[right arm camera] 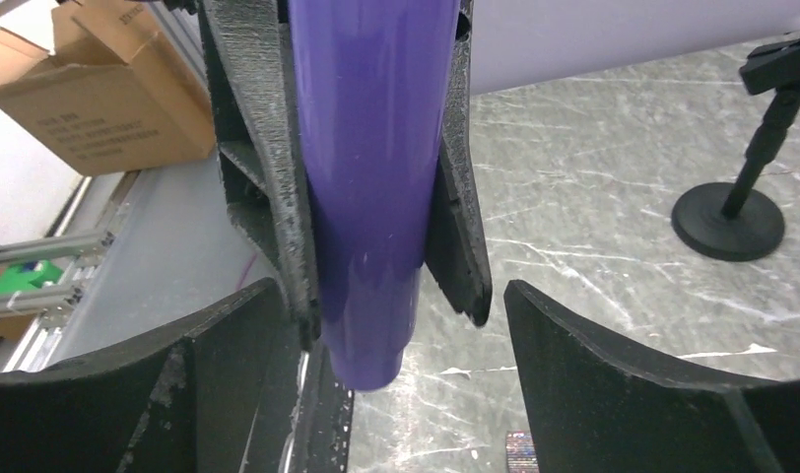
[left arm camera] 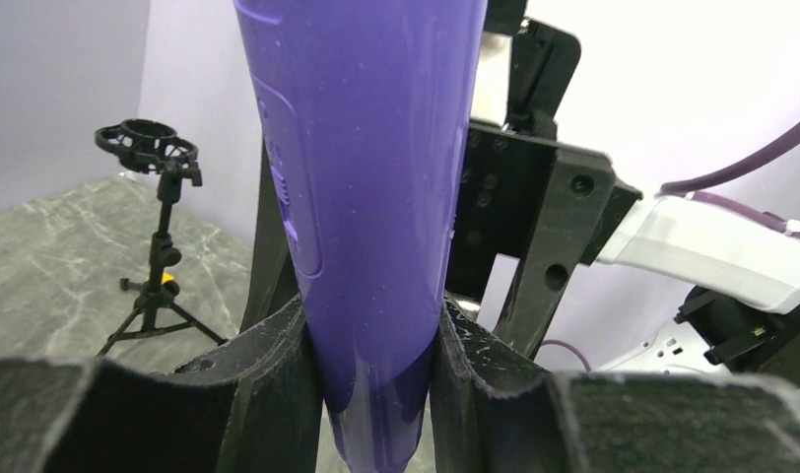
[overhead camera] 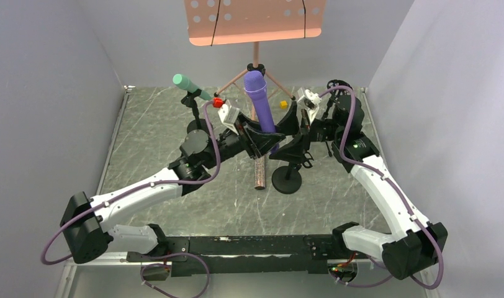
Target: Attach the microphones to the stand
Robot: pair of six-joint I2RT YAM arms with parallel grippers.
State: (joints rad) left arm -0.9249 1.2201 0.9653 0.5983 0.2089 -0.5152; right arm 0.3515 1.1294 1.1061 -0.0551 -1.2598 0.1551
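The stand needs the purple microphone's lower body under my left gripper, so it should grip near the microphone's head point(overhead camera: 259, 98) while my right gripper holds its tail.
The purple microphone point(overhead camera: 260, 102) stands upright above the table, head up. My left gripper point(overhead camera: 262, 138) is shut on its lower body; in the left wrist view both jaws press the purple shaft point(left arm camera: 371, 197) around my left gripper's midpoint point(left arm camera: 376, 335). My right gripper point(overhead camera: 285, 127) is open beside it; in the right wrist view its wide-apart fingers point(right arm camera: 593, 365) flank the microphone's tail end point(right arm camera: 371, 335) without touching. The mint-green microphone point(overhead camera: 187, 83) sits in a stand at the back left. The glittery microphone point(overhead camera: 260, 174) lies on the table. A black round-base stand point(overhead camera: 287, 179) is under the right gripper.
A tripod stand with a ring mount point(overhead camera: 339, 85) is at the back right, also in the left wrist view point(left arm camera: 148, 148). An orange music stand point(overhead camera: 256, 22) rises at the back. A cardboard box point(right arm camera: 100, 99) sits off the table. Grey walls enclose the marble table point(overhead camera: 156, 136).
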